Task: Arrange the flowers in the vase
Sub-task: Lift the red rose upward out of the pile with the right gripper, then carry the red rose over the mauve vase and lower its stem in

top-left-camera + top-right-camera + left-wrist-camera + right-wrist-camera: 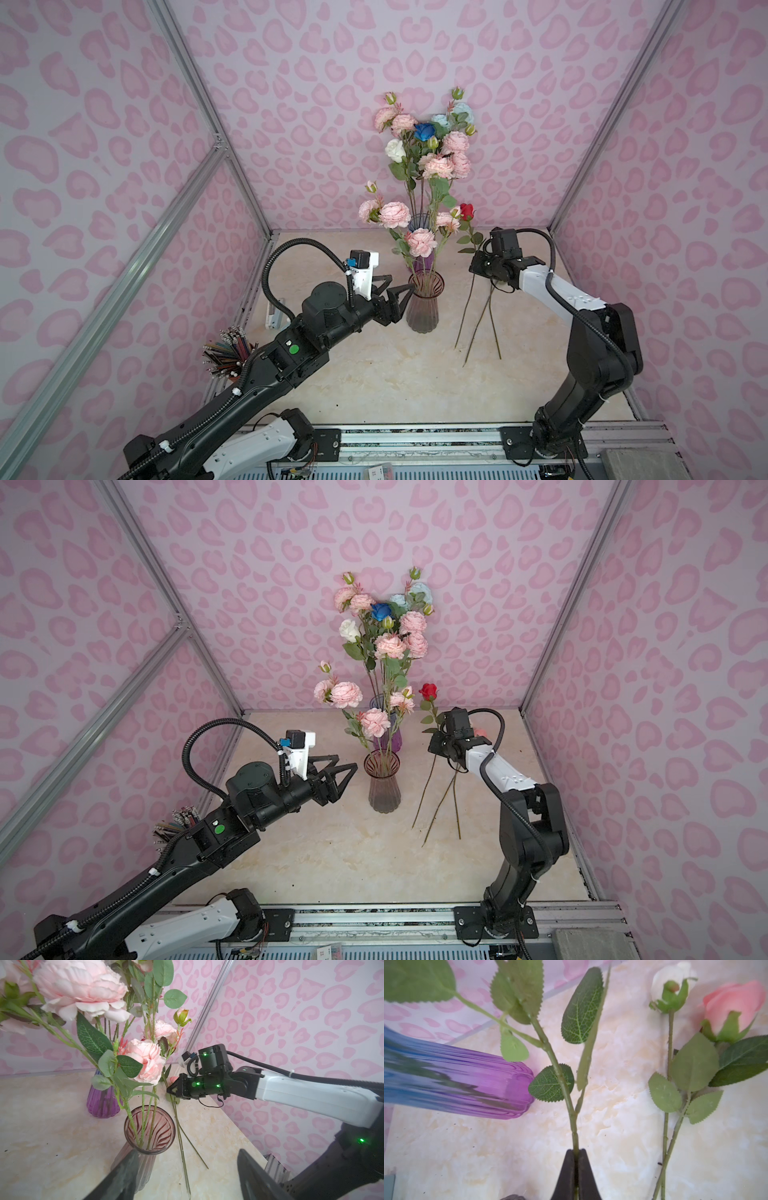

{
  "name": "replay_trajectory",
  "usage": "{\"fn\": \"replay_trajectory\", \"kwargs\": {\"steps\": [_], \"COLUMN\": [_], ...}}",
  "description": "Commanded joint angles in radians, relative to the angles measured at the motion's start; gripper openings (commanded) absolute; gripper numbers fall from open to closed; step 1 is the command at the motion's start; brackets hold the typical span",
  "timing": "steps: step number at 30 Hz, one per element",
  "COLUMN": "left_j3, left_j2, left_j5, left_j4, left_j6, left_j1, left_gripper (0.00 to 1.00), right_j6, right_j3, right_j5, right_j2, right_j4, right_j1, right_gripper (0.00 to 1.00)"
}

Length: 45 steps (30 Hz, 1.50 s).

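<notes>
Next, I let go of the red rose with my right gripper in the opening of the smoky ribbed glass vase point(425, 284), among the pink peonies.
A smoky ribbed glass vase point(424, 307) point(383, 783) point(149, 1128) stands mid-table with several pink peony stems in it. Behind it a purple vase point(420, 262) point(500, 1093) holds a tall bunch of pink, white and blue flowers point(432, 141). My right gripper point(576, 1152) point(169, 1091) is shut on the green stem of a red rose point(467, 211) point(428, 690), which stands upright right of the vases. A white bud point(672, 987) and a pink rose point(735, 1005) lie on the table beside it. My left gripper point(401, 297) point(188, 1151) hangs open just left of the smoky vase's rim, holding nothing.
A cup of coloured pencils point(228, 353) point(178, 825) stands at the table's left edge under my left arm. Pink patterned walls close in the back and both sides. A metal rail point(415, 440) runs along the front. Loose stems point(490, 324) lie right of the smoky vase.
</notes>
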<state>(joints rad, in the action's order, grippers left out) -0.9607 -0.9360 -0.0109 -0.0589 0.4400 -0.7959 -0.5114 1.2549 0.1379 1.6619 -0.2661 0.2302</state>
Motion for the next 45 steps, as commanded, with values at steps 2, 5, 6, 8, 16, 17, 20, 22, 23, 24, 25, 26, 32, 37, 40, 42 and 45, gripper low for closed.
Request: {"fn": "replay_trajectory", "kwargs": {"steps": [2, 5, 6, 8, 16, 17, 20, 22, 23, 24, 25, 26, 32, 37, 40, 42, 45], "left_j3": [0.007, 0.008, 0.01, 0.029, 0.066, 0.064, 0.058, 0.052, 0.046, 0.041, 0.038, 0.035, 0.038, 0.04, 0.043, 0.043, 0.042], "left_j2": [0.018, 0.03, 0.036, 0.062, 0.103, 0.1, 0.09, 0.083, 0.077, 0.072, 0.069, 0.065, 0.066, 0.074, 0.078, 0.078, 0.079], "left_j5": [0.111, 0.216, 0.247, 0.325, 0.737, 0.774, 0.834, 0.844, 0.848, 0.849, 0.844, 0.836, 0.814, 0.809, 0.797, 0.789, 0.779], "left_j4": [0.0, -0.015, -0.02, -0.009, -0.02, -0.036, -0.072, -0.097, -0.11, -0.121, -0.127, -0.128, -0.126, -0.122, -0.12, -0.119, -0.119], "left_j6": [-0.032, -0.032, -0.028, -0.012, 0.066, 0.093, 0.164, 0.195, 0.211, 0.222, 0.224, 0.224, 0.227, 0.224, 0.227, 0.227, 0.228], "left_j1": [0.0, 0.0, -0.001, 0.001, 0.013, 0.019, 0.037, 0.049, 0.053, 0.057, 0.057, 0.059, 0.063, 0.063, 0.064, 0.064, 0.065], "left_gripper": [0.76, 0.78, 0.79, 0.81, 0.91, 0.93, 0.94, 0.94, 0.94, 0.94, 0.94, 0.94, 0.93, 0.93, 0.93, 0.93, 0.93], "right_j6": [-0.03, -0.024, -0.016, -0.007, 0.141, 0.173, 0.266, 0.32, 0.351, 0.378, 0.397, 0.417, 0.458, 0.459, 0.465, 0.465, 0.453], "right_j3": [-0.08, -0.16, -0.189, -0.237, -0.28, -0.274, -0.254, -0.226, -0.21, -0.19, -0.171, -0.148, -0.049, -0.01, -0.023, -0.033, -0.048], "right_j5": [-0.081, -0.153, -0.174, -0.234, -0.423, -0.443, -0.498, -0.519, -0.521, -0.524, -0.527, -0.528, -0.515, -0.506, -0.506, -0.504, -0.5], "right_j2": [-0.174, -0.327, -0.375, -0.474, -0.675, -0.685, -0.695, -0.684, -0.672, -0.657, -0.64, -0.618, -0.475, -0.378, -0.336, -0.317, -0.295], "right_j4": [0.077, 0.15, 0.187, 0.247, 0.436, 0.462, 0.552, 0.596, 0.616, 0.637, 0.652, 0.667, 0.755, 0.807, 0.864, 0.871, 0.856], "right_j1": [0.028, 0.069, 0.084, 0.119, 0.296, 0.326, 0.413, 0.46, 0.478, 0.495, 0.505, 0.513, 0.525, 0.529, 0.53, 0.532, 0.536], "right_gripper": [0.0, 0.0, 0.0, 0.0, 0.0, 0.0, 0.0, 0.0, 0.0, 0.0, 0.0, 0.0, 0.0, 0.0, 0.0, 0.0, 0.0]}}
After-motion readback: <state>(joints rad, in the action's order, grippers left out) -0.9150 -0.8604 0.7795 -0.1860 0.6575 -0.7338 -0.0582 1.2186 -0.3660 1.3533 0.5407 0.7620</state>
